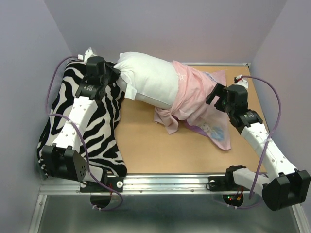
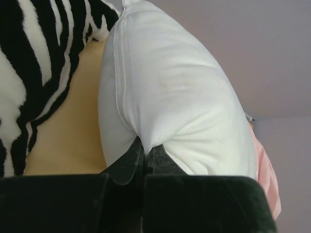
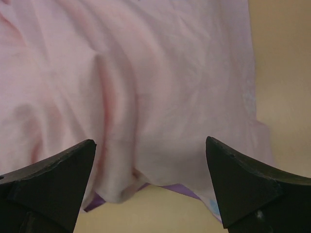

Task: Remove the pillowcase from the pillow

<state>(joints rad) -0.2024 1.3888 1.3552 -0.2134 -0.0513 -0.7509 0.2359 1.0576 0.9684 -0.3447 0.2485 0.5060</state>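
Note:
The pillowcase's loose end (image 1: 221, 112) (image 3: 204, 136) has a far corner and a near corner with the blue print. Next, I should close my right gripper on it, midway between those two corners.
The white pillow (image 1: 148, 80) lies across the back of the table, its left half bare. The pillowcase (image 1: 192, 99), turned pink side out with a purple printed edge (image 1: 214, 131), is bunched over the pillow's right end. My left gripper (image 1: 118, 77) is shut on a pinch of the pillow's left end; the left wrist view shows the black fingers closed on a fold of the white pillow (image 2: 170, 92). My right gripper (image 1: 212, 97) is open at the right side of the pillowcase, which fills the right wrist view (image 3: 146, 82) between and beyond the fingertips.
A zebra-striped cushion (image 1: 104, 126) lies under my left arm on the left side of the wooden table (image 1: 146, 145). Lilac walls close in the back and both sides. A metal rail (image 1: 165, 182) runs along the near edge.

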